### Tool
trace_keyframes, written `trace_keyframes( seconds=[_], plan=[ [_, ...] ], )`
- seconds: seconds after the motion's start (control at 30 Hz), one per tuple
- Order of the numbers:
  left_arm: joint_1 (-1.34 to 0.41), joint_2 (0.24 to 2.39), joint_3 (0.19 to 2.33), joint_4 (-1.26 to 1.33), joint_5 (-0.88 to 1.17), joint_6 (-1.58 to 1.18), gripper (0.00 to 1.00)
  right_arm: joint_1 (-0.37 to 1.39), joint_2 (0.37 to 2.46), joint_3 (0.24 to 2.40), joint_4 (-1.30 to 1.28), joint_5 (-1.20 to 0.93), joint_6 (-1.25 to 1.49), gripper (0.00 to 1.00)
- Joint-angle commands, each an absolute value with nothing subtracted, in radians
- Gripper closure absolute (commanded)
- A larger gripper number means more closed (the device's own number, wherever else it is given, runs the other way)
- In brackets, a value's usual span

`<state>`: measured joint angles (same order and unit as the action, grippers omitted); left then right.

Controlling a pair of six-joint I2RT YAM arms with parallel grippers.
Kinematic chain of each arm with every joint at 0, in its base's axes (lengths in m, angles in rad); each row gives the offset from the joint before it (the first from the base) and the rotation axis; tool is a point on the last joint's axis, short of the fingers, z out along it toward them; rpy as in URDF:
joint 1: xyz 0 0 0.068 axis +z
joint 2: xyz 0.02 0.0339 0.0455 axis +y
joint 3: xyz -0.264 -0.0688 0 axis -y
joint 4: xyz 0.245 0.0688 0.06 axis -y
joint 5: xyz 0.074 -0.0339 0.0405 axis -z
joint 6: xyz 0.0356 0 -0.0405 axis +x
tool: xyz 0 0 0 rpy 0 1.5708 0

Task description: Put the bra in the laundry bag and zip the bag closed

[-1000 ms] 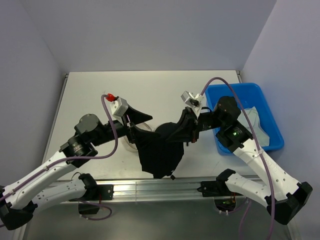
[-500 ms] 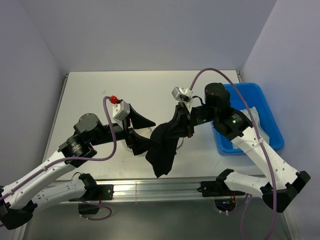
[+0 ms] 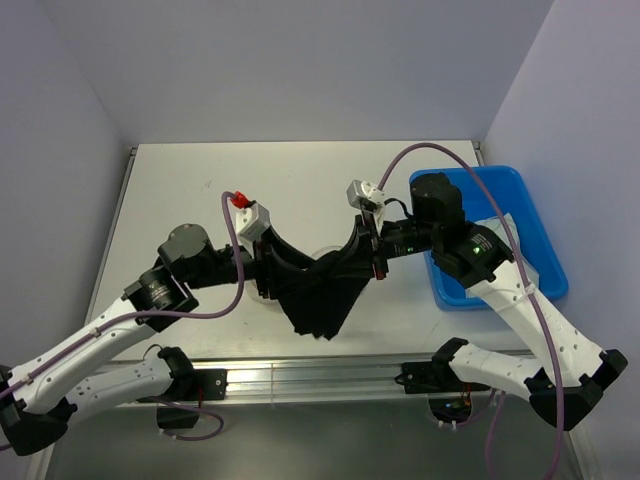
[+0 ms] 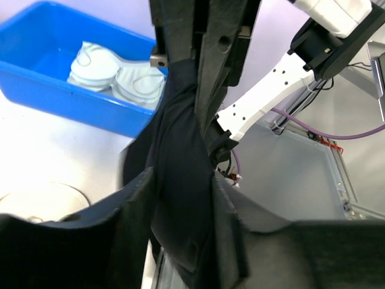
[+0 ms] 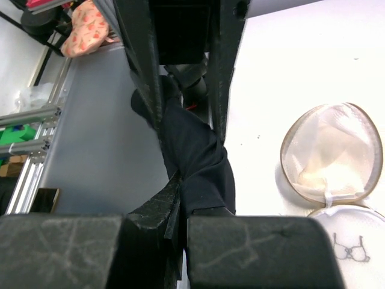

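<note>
The black bra keeps both grippers busy, so the robot's right gripper will take a new hold on its gathered edge [image 5: 207, 186] and carry it alone, freeing the left gripper for the bag's rim.
The black bra [image 3: 320, 300] hangs above the table, stretched between my two grippers. My left gripper [image 3: 283, 263] is closed on its left part; in the left wrist view the fingers [image 4: 139, 208] press the dark cloth [image 4: 180, 138] from both sides. My right gripper [image 3: 360, 255] is shut on the bra's right part [image 5: 192, 150], which is pinched at the fingertips [image 5: 180, 186]. The laundry bag [image 5: 331, 156] lies open on the table below, a cream mesh drum, with its lid [image 5: 352, 250] beside it. In the top view only its edge [image 3: 257, 292] shows under the bra.
A blue plastic bin [image 3: 515, 190] with white garments [image 4: 114, 72] in it stands at the table's right edge, behind my right arm. The table's metal front rail [image 3: 320, 375] runs just below the hanging cloth.
My left gripper has closed from wide open onto the bra's left side. The bra, which hung from the right gripper alone, is now spread between both. The right arm shifted slightly.
</note>
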<state>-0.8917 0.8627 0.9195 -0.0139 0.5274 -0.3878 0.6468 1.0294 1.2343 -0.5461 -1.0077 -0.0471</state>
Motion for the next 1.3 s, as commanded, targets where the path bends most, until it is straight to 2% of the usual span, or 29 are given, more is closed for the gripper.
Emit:
trace_keyframes(
  seconds=[0.0,0.03,0.1,0.13,0.17,0.2,0.27,0.3,0.4,0.43,0.53,0.63,0.73,0.87,1.0,1.17,1.27],
  plan=[
    [-0.900,0.871,0.965,-0.038,0.551,-0.380,0.58,0.650,0.999,1.241,-0.505,-0.976,-0.057,1.00],
    [-0.900,0.874,0.966,-0.035,0.558,-0.379,0.58,0.650,0.994,1.238,-0.503,-0.970,-0.057,1.00],
    [-0.900,0.876,0.971,-0.032,0.563,-0.383,0.51,0.650,0.989,1.230,-0.486,-0.963,-0.046,1.00],
    [-0.900,0.877,0.977,-0.032,0.563,-0.379,0.53,0.649,0.985,1.217,-0.477,-0.960,-0.040,1.00],
    [-0.900,0.880,0.980,-0.035,0.566,-0.377,0.61,0.650,0.980,1.209,-0.462,-0.954,-0.029,1.00],
    [-0.900,0.882,0.986,-0.040,0.560,-0.374,0.84,0.650,0.976,1.201,-0.456,-0.922,-0.025,1.00],
    [-0.900,0.884,1.005,-0.063,0.513,-0.365,0.99,0.650,0.954,1.180,-0.443,-0.882,-0.008,1.00],
    [-0.900,0.882,1.008,-0.070,0.499,-0.361,1.00,0.650,0.945,1.172,-0.437,-0.838,-0.003,1.00],
    [-0.900,0.885,1.022,-0.090,0.463,-0.359,1.00,0.650,0.879,1.112,-0.378,-0.734,0.092,0.60],
    [-0.900,0.888,1.032,-0.098,0.468,-0.359,1.00,0.650,0.833,1.067,-0.361,-0.653,0.118,0.37],
    [-0.899,0.905,1.040,-0.124,0.465,-0.342,1.00,0.649,0.719,0.970,-0.325,-0.563,0.201,0.16],
    [-0.900,0.928,1.061,-0.146,0.488,-0.333,1.00,0.650,0.602,0.925,-0.354,-0.484,0.215,0.11],
    [-0.899,0.957,1.095,-0.162,0.561,-0.315,1.00,0.650,0.513,0.876,-0.309,-0.463,0.209,0.00],
    [-0.899,0.992,1.141,-0.181,0.666,-0.291,1.00,0.650,0.538,0.881,-0.240,-0.538,0.146,0.00],
    [-0.899,1.005,1.164,-0.183,0.692,-0.284,1.00,0.650,0.630,0.881,-0.184,-0.723,0.162,0.00],
    [-0.899,1.019,1.173,-0.160,0.722,-0.293,1.00,0.650,0.680,0.842,-0.144,-0.719,0.189,0.00],
    [-0.899,1.020,1.172,-0.143,0.732,-0.296,1.00,0.650,0.675,0.784,-0.044,-0.810,0.250,0.00]
  ],
)
